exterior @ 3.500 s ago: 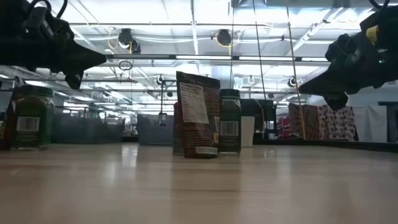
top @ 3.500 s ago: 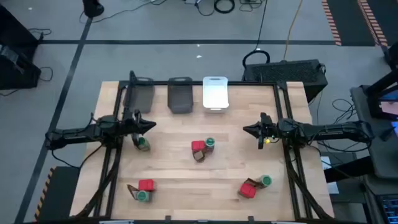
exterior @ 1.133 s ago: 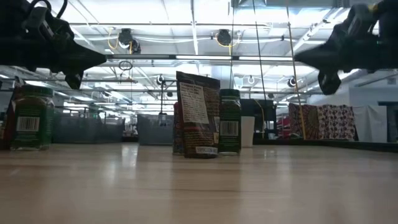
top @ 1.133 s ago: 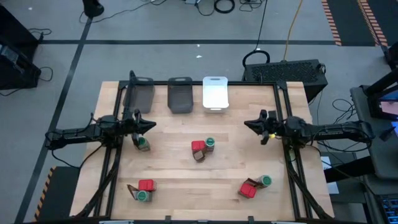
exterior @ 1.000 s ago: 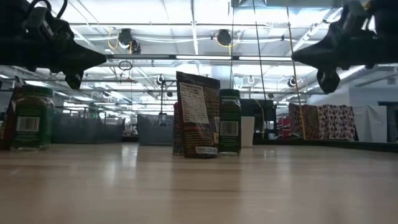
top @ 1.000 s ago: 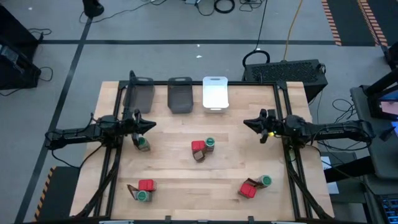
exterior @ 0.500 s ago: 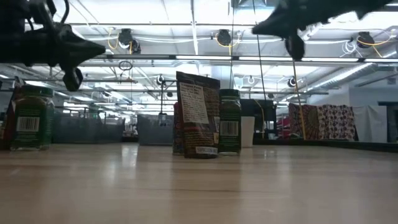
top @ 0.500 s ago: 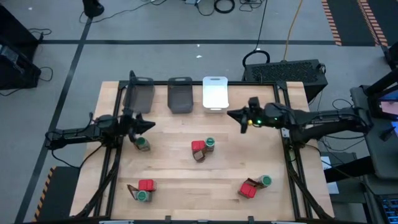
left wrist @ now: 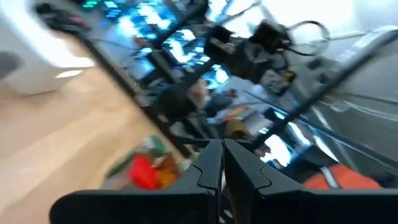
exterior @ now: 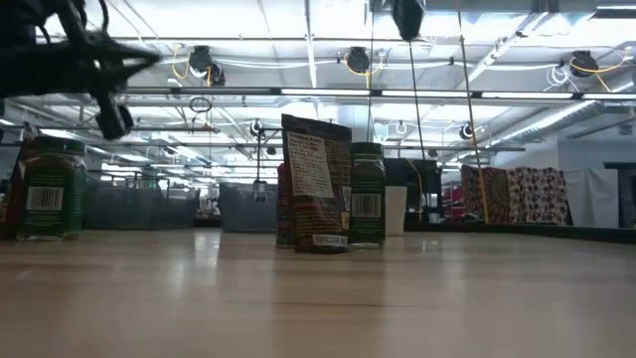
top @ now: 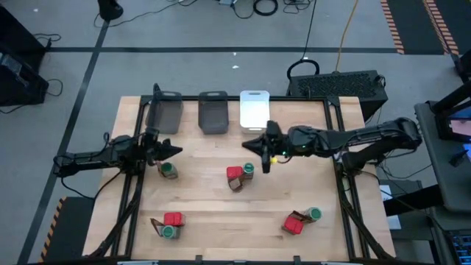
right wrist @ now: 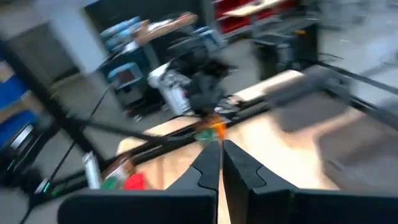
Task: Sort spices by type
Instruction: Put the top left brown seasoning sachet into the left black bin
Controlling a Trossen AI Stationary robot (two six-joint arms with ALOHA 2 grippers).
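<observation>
My left gripper will next close on the brown packet's end (top: 157, 164), away from the green-lidded jar just below this gripper.
Spices stand in small groups on the wooden table. In the middle are a red tin (top: 234, 174), a green-lidded jar (top: 248, 169) and a brown packet (top: 235, 185); the low view shows that packet (exterior: 316, 184) and jar (exterior: 367, 194) upright. A jar (top: 168, 171) and a brown packet stand at the left, just below my left gripper (top: 177, 149), which hovers shut above them. My right gripper (top: 246, 146) is shut too and hangs in the air just beyond the middle group, near the white bin (top: 255, 109). Both wrist views show shut fingers (left wrist: 222, 163) (right wrist: 220, 163).
Two dark grey bins (top: 168, 112) (top: 213, 112) sit beside the white one along the far edge. A red tin (top: 173, 218), jar (top: 168, 232) and packet (top: 155, 223) stand near-left; a tin (top: 294, 224) and jar (top: 314, 213) near-right. Bare wood lies between the groups.
My right gripper has swung from the table's right side toward the left, rising as it went, and now hangs by the middle group and the white bin. My left gripper has risen a little over its jar. No spice has moved.
</observation>
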